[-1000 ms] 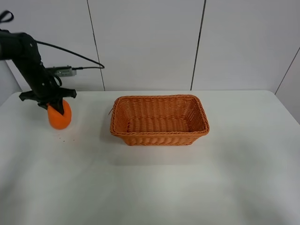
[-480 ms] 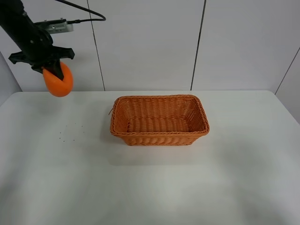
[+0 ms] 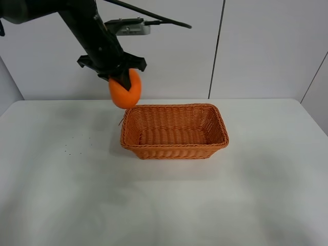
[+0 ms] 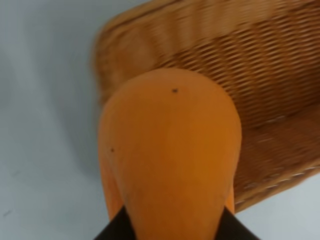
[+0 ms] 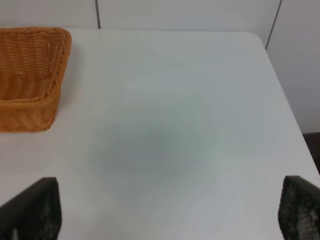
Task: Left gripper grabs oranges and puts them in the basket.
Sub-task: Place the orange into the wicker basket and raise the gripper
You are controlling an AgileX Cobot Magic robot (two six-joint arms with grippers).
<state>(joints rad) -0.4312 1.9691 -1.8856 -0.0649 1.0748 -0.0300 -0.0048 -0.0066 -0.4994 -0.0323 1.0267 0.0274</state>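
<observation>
The robot's left gripper will release the orange on the middle of the wicker basket's bottom (image 3: pixel 172 133), close to the basket's near side.
My left gripper (image 3: pixel 123 82) is shut on the orange (image 3: pixel 126 92) and holds it in the air just above the far left corner of the wicker basket (image 3: pixel 174 149). In the left wrist view the orange (image 4: pixel 170 155) fills the middle, with the basket's rim and inside (image 4: pixel 270 75) behind it. The basket stands empty on the white table, near the middle. My right gripper (image 5: pixel 165 220) shows only in its wrist view, with its two fingertips (image 5: pixel 32 207) wide apart over bare table; the basket's end (image 5: pixel 30 100) is to one side.
The white table (image 3: pixel 164 205) has its right edge near a grey wall panel (image 5: pixel 300 60). A few small dark specks (image 3: pixel 77 146) lie on the table left of the basket. The left arm's black cable (image 3: pixel 154 13) trails overhead.
My left gripper lifted the orange off the table at the far left, raised it, then carried it right to the basket's far left corner. The basket has not moved.
</observation>
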